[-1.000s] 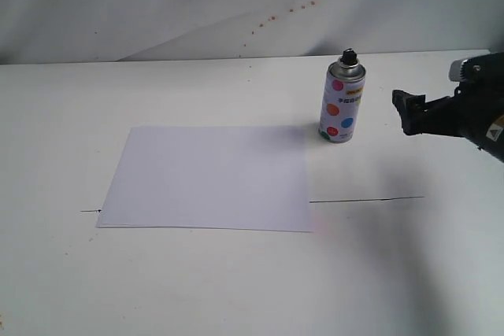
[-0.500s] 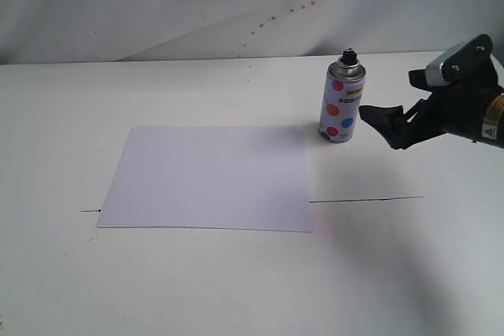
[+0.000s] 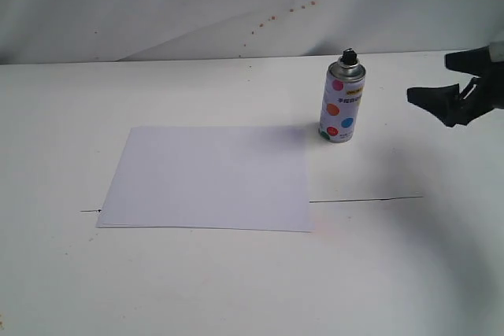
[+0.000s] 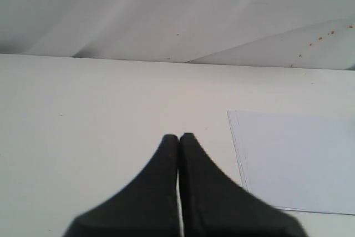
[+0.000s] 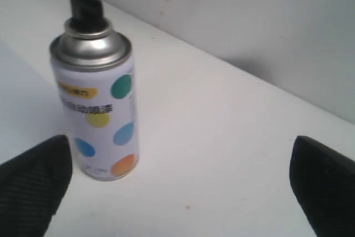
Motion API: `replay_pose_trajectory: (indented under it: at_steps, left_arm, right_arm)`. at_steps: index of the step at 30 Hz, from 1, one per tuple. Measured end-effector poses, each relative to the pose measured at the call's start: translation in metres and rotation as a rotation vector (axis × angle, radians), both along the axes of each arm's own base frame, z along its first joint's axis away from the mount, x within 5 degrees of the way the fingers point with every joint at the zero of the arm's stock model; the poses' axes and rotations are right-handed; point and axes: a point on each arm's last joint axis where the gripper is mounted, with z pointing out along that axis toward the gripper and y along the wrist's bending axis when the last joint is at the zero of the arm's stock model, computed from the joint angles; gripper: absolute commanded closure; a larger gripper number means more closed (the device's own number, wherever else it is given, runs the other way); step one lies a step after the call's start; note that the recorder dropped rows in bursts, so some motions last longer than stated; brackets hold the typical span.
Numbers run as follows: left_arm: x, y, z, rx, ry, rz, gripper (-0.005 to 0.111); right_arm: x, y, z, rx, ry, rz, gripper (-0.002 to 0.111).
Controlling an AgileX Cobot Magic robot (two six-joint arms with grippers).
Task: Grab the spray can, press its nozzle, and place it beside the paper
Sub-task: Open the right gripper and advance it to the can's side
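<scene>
My right gripper is to move to the spray can and close around the middle of its body (image 3: pixel 340 109) (image 5: pixel 103 127), leaving the can's black nozzle free for pressing.
The spray can (image 3: pixel 342 101) stands upright on the white table, just past the far right corner of the paper (image 3: pixel 209 176). Its black nozzle (image 3: pixel 348 57) tops the silver dome. In the right wrist view the spray can (image 5: pixel 98 109) sits near one finger, with its nozzle (image 5: pixel 86 11) showing. My right gripper (image 3: pixel 442 82) is open and hovers to the right of the can, well apart from it, nothing between its fingers. My left gripper (image 4: pixel 178 137) is shut and empty, well away from the paper; it does not show in the exterior view.
A thin black line (image 3: pixel 366 199) runs across the table at the paper's near right. A wrinkled white backdrop (image 3: pixel 197 5) with small red speckles rises behind the table.
The right gripper drew back to the right and rose, away from the can it had nearly reached half a second ago. Can and paper have not moved.
</scene>
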Motion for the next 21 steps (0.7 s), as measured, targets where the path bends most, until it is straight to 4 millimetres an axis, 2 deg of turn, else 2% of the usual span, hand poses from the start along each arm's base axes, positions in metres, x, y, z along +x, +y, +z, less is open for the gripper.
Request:
replay_pose_trajectory:
  at_steps: [3,7,16,21]
  left_arm:
    - [0.000,0.000,0.000,0.000,0.000,0.000,0.107]
    - [0.000,0.000,0.000,0.000,0.000,0.000,0.107]
    - [0.000,0.000,0.000,0.000,0.000,0.000,0.107]
    - [0.000,0.000,0.000,0.000,0.000,0.000,0.107]
  right_arm:
    - [0.015,-0.003,-0.010,0.033,0.065,0.141,0.010]
    - [0.035,-0.009,-0.023,0.086,0.099,0.235,0.010]
    - [0.069,-0.025,-0.051,0.087,0.079,0.265,0.010]
    - [0.080,-0.023,-0.061,0.076,0.068,0.282,0.010]
